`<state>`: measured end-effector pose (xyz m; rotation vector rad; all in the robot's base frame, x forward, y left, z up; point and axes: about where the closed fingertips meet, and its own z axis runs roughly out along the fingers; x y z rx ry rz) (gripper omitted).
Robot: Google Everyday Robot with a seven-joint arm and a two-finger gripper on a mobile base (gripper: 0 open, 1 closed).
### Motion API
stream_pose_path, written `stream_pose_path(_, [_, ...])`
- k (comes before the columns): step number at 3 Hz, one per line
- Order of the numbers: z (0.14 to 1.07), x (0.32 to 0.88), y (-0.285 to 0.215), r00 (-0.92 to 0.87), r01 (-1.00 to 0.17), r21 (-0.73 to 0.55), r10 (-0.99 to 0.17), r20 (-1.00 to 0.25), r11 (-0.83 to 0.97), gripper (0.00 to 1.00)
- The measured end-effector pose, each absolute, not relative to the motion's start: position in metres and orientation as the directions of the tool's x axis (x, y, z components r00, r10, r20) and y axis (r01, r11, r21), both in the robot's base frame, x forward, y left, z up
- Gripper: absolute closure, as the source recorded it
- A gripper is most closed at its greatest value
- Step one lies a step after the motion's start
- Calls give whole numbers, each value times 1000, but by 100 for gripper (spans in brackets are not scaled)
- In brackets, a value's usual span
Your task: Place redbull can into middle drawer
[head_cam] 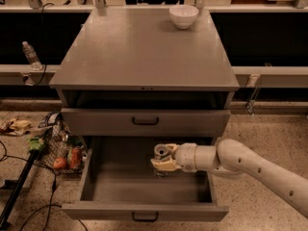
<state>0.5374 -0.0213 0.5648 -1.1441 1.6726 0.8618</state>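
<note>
Next, I should lower the redbull can, still held above the middle drawer's bare bottom (156,182), and only then let go of it there, a bit behind the front handle.
The middle drawer (122,179) of the grey-brown cabinet is pulled open, its deep tray bare and its black handle at the front edge. My gripper (162,161) reaches in from the right, above the drawer's right half, and is shut on the redbull can (161,152). The can stands about upright. Only its silver top and a bit of its side show between the pale fingers (166,165). I cannot tell whether its base touches the drawer floor. My white arm (240,162) crosses the drawer's right wall.
The closed drawer front above (144,121) has an identical black handle. A white bowl (183,16) sits at the back right of the cabinet top (139,52). A wire basket of items (60,150), cables and a black pole (17,189) lie on the floor to the left.
</note>
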Motion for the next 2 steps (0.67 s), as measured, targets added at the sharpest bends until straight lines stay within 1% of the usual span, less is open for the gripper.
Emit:
stream_pose_path(1, [522, 529, -17, -157, -962, 65, -340, -927, 266, 100])
stream_pose_path(2, [484, 526, -13, -130, -975, 50, -377, -917, 215, 100])
